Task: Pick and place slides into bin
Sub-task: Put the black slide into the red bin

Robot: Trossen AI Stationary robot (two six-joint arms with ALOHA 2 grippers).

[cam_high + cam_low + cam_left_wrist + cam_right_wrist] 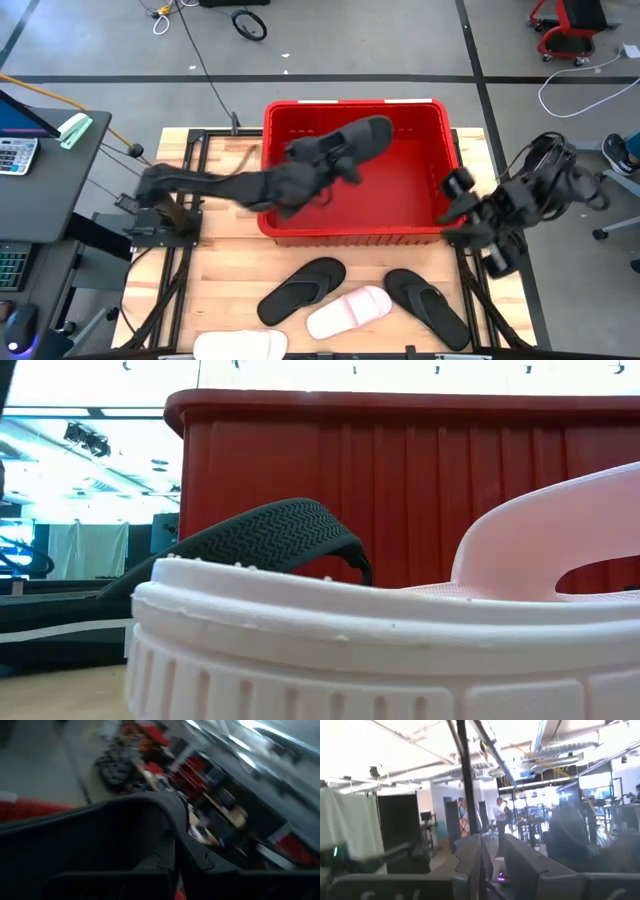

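Next, my left hand releases the black slide on the red bin's bottom, close to its middle [343, 172].
The red bin [420, 235] stands at the table's middle and far side. My left gripper [326, 172] is over the bin, shut on a black slide [352, 141], which fills the left wrist view [100, 840]. My right gripper [458, 198] is at the bin's right rim, shut and empty, and points level into the room [486, 862]. On the near table lie a black thong slide [300, 290], a pink slide [348, 310], a second black thong slide [427, 306] and a white slide [240, 346]. My left gripper holds the black slide near its left end [308, 155], reaching in from the table's left. The slide itself covers the fingers, so the exact part and the kind of hold do not show. The slide is lifted clear above the bin's floor and stretches toward the far right.
In the low view the pink slide [350, 650] stands close in front, its strap on top, with a black slide [270, 535] behind it and the bin's wall [420, 480] beyond. A person [498, 815] stands far off in the room.
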